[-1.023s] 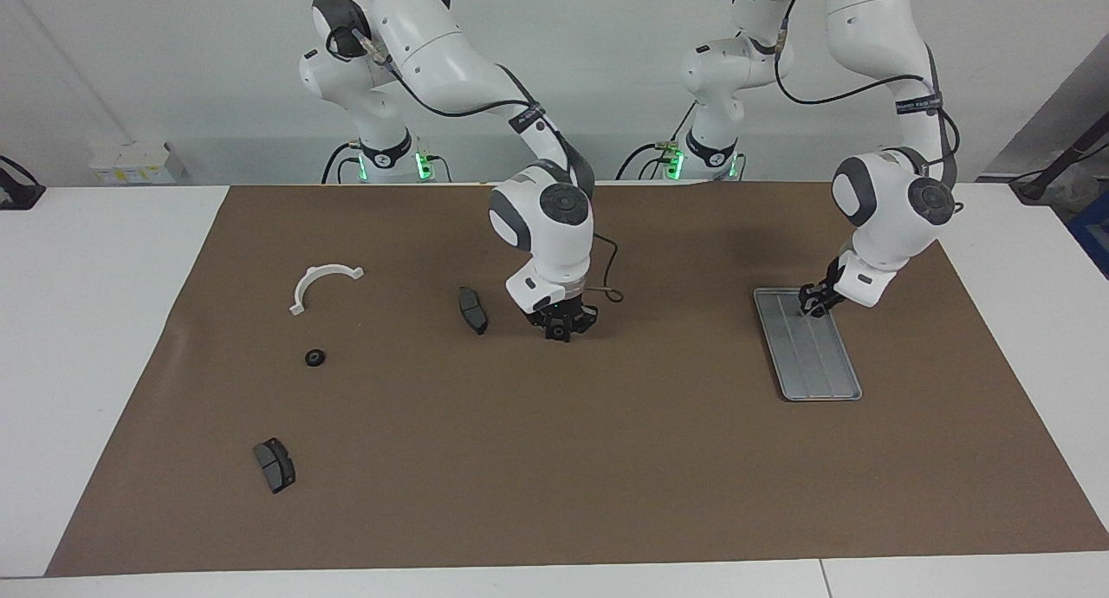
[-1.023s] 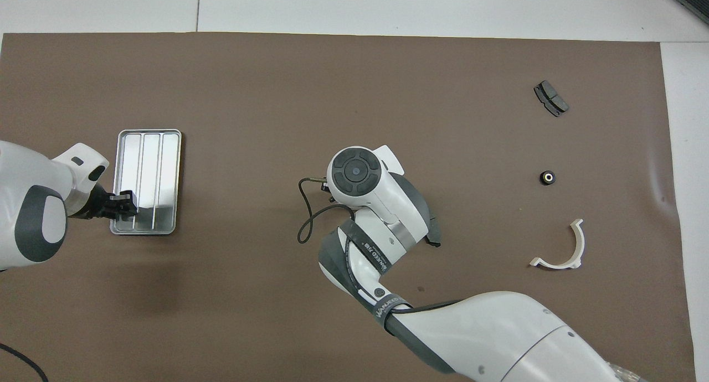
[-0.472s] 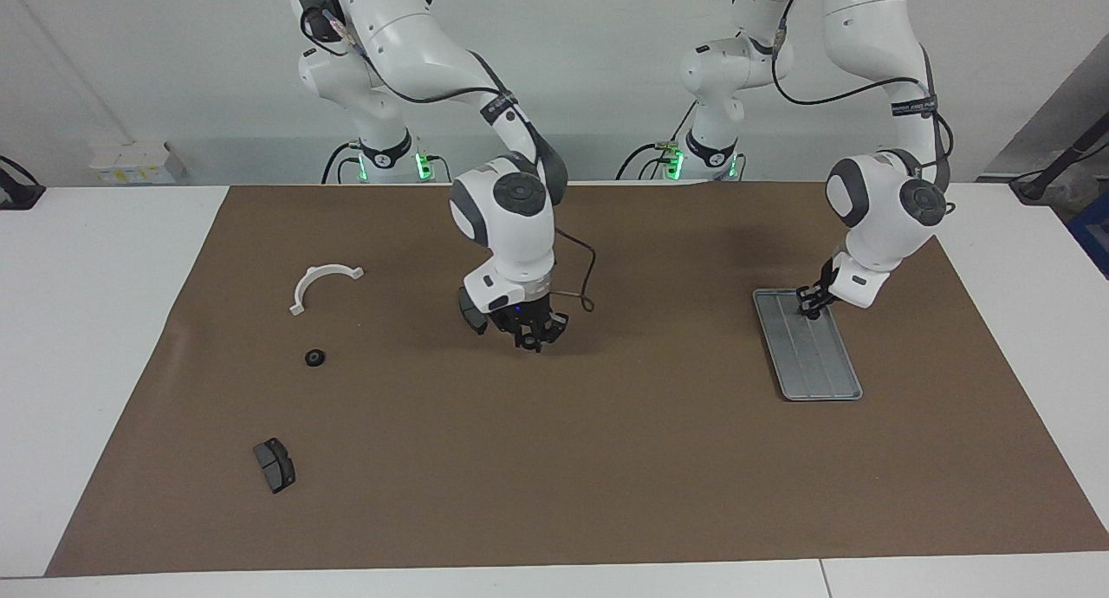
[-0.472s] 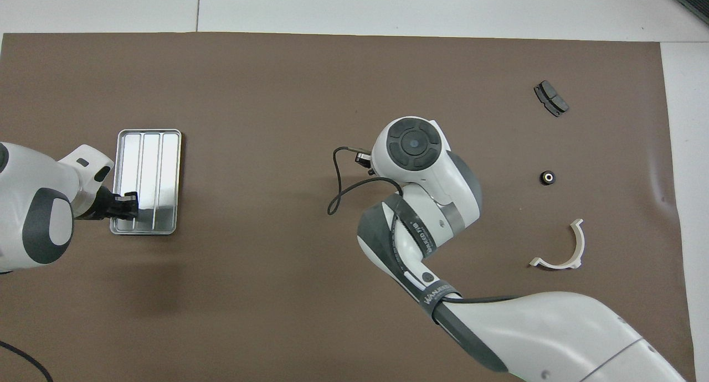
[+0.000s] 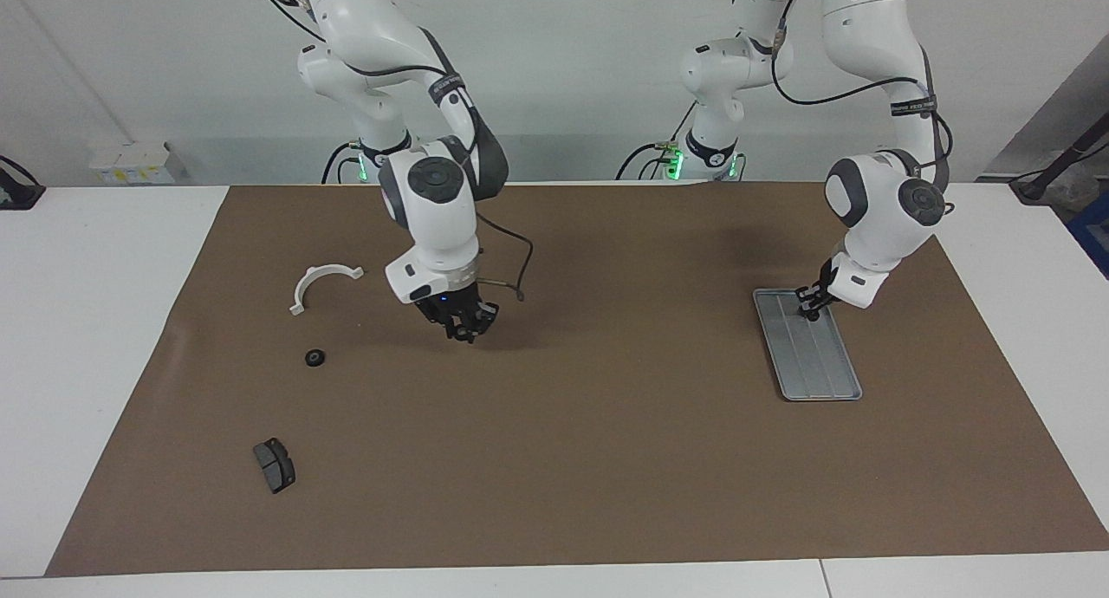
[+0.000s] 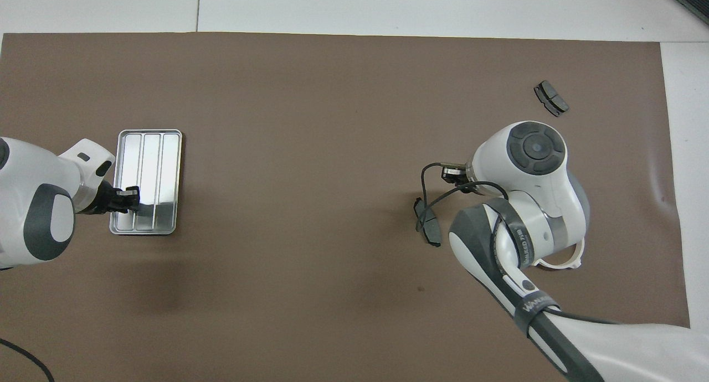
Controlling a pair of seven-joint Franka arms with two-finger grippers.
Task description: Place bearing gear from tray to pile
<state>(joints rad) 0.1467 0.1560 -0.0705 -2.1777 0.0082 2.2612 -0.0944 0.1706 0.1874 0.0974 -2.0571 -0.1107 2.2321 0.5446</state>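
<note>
I need to use my left gripper to release the bearing gear on the open mat (image 6: 345,208), in between the tray and the nearer brake pad.
The silver ridged tray (image 5: 819,368) (image 6: 147,149) lies at the left arm's end of the mat. My left gripper (image 5: 810,308) (image 6: 128,197) is low over the tray's end nearest the robots. A small black bearing gear (image 5: 316,357) lies on the mat between the white half-ring bracket (image 5: 322,279) (image 6: 576,256) and a dark brake pad (image 5: 275,464) (image 6: 551,98). My right gripper (image 5: 463,322) hangs just past a second brake pad (image 6: 429,227), on the side away from the robots. I cannot tell whether it holds anything. In the overhead view the right wrist hides the gear and part of the right gripper.
The brown mat (image 5: 606,459) covers most of the white table. A black cable (image 5: 511,282) loops from the right wrist. A pale box (image 5: 130,160) stands off the mat at the right arm's end.
My right gripper has swept from the mat's middle toward the right arm's end and now hangs beside the second brake pad. My left gripper has barely shifted at the tray's end.
</note>
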